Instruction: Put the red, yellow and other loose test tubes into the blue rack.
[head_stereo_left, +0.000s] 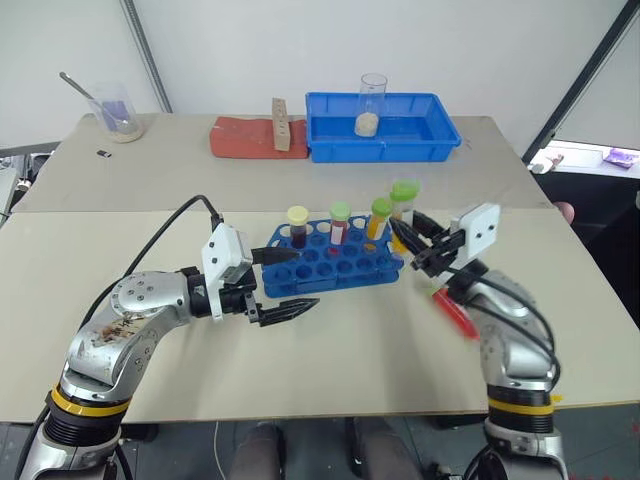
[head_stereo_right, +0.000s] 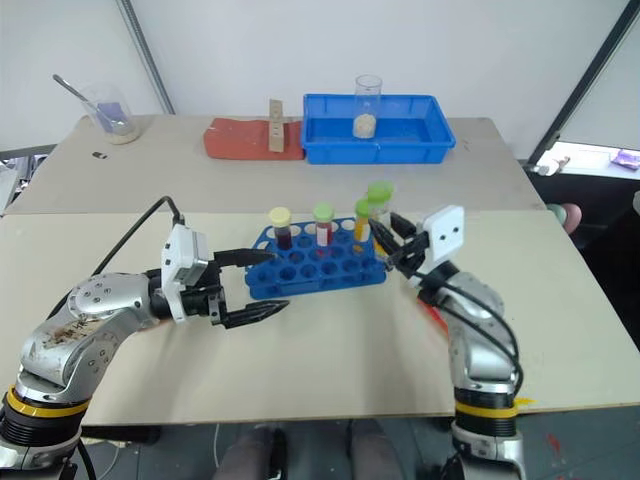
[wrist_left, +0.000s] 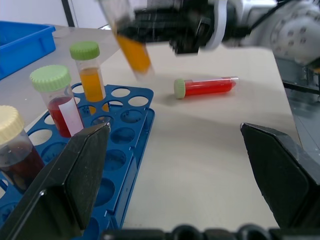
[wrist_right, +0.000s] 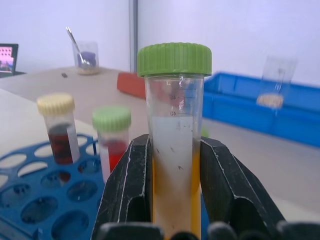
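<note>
The robot's right gripper will release its yellow tube in the blue rack's front corner hole (head_stereo_left: 382, 270), the one nearest the lying red tube.
The blue rack (head_stereo_left: 345, 268) stands mid-table and holds three upright tubes: a yellow-capped dark red one (head_stereo_left: 298, 228), a green-capped red one (head_stereo_left: 340, 224) and a green-capped yellow one (head_stereo_left: 380, 217). My right gripper (head_stereo_left: 407, 238) is shut on another green-capped yellow tube (wrist_right: 175, 150), held upright just above the rack's right end. A red test tube (wrist_left: 205, 86) with a green cap lies flat on the table to the right of the rack, under my right arm. My left gripper (head_stereo_left: 305, 278) is open at the rack's left front corner, one finger over the rack and one in front of it.
A blue bin (head_stereo_left: 420, 140) with a glass beaker (head_stereo_left: 372, 105) in it sits at the back. Beside it lies a red mat (head_stereo_left: 240, 138) with a wooden block (head_stereo_left: 281, 125). A beaker with a spoon (head_stereo_left: 118, 112) stands at the back left corner.
</note>
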